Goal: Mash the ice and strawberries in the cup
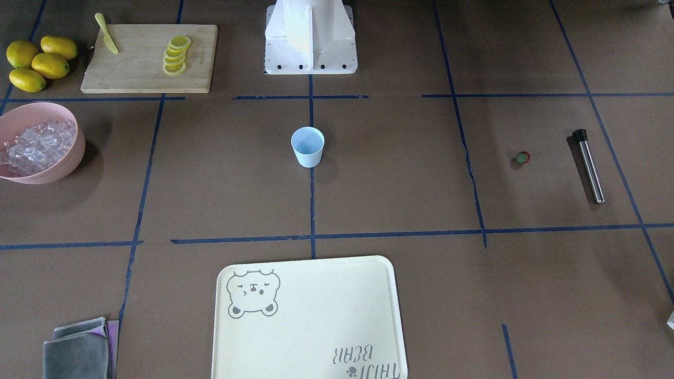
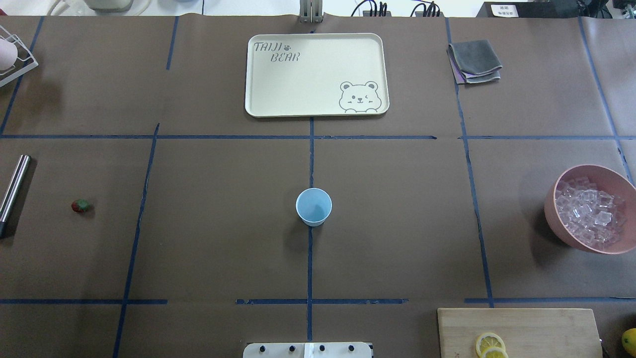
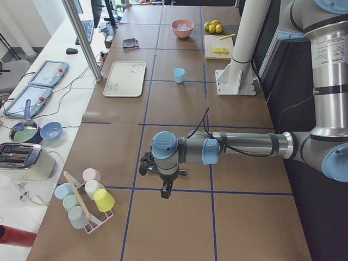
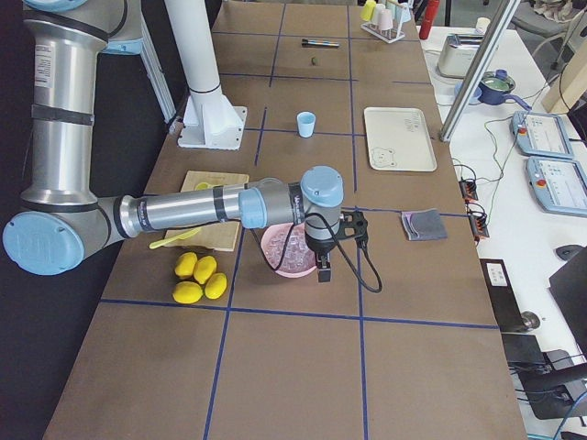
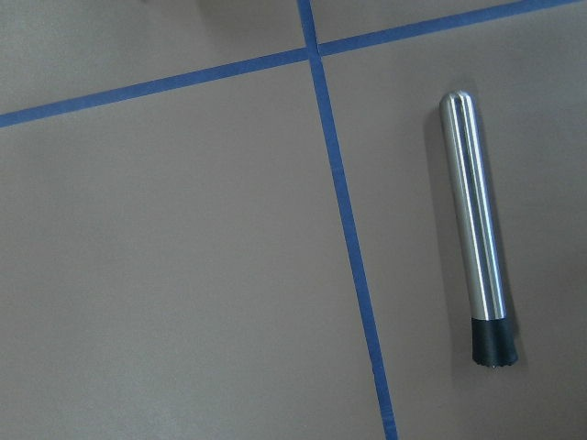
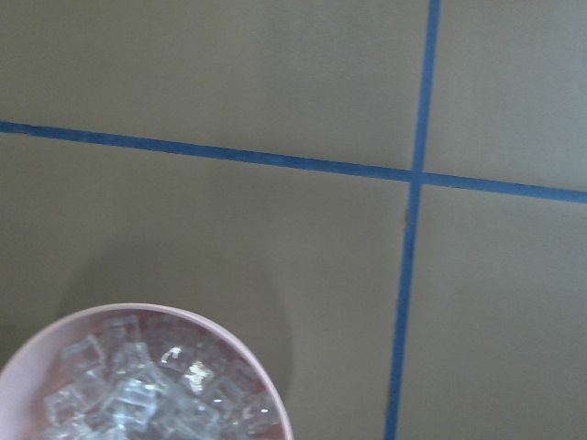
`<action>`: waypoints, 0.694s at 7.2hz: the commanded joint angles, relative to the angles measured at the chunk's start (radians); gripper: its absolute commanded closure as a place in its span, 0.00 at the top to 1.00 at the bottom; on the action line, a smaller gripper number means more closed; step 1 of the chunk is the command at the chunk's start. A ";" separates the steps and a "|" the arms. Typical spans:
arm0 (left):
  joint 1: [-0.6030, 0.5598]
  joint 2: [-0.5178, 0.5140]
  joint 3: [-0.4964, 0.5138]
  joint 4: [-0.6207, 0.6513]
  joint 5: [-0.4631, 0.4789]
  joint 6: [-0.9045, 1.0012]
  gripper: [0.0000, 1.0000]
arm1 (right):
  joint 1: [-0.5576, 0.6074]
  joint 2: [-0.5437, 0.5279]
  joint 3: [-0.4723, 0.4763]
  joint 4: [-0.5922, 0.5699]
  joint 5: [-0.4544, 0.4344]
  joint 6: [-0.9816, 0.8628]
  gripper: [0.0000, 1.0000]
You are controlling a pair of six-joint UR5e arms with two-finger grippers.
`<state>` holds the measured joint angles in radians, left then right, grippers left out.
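Next, I lower my right gripper into the pink bowl and close it on an ice cube (image 1: 35, 152) (image 6: 126, 392) near the middle of the ice.
The empty light blue cup (image 2: 313, 206) stands upright at the table's middle. The ice (image 2: 591, 211) fills a pink bowl (image 2: 550, 211) on the robot's right. Far to the left lies the strawberry (image 2: 81, 205), with a steel muddler (image 2: 14, 189) beyond it. My left gripper (image 3: 165, 188) hangs above the muddler (image 5: 477, 238), whose black tip points down in the left wrist view. My right gripper (image 4: 323, 269) hovers over the bowl's edge, with the ice (image 6: 156, 385) showing low in its wrist view. Both grippers appear only in the side views, so I cannot tell their state.
A cream bear tray (image 2: 316, 74) lies at the far side, with folded grey cloths (image 2: 474, 60) to its right. A cutting board (image 1: 150, 58) carries lemon slices (image 1: 176, 55) and a yellow knife (image 1: 107, 33); whole lemons (image 1: 39, 62) sit beside it. A cup rack (image 3: 87, 198) stands at the left end.
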<state>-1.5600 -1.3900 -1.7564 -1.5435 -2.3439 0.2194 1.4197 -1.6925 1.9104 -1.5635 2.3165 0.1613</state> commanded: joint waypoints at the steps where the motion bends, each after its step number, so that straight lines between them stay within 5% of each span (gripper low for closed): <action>1: 0.000 0.000 0.000 -0.001 0.000 0.000 1.00 | -0.141 0.007 0.082 0.002 -0.006 0.186 0.99; 5: 0.002 -0.001 0.002 0.000 0.000 0.000 1.00 | -0.365 -0.016 0.041 0.221 -0.184 0.438 0.99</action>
<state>-1.5591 -1.3905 -1.7554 -1.5439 -2.3449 0.2194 1.1175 -1.7023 1.9685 -1.4033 2.1931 0.5403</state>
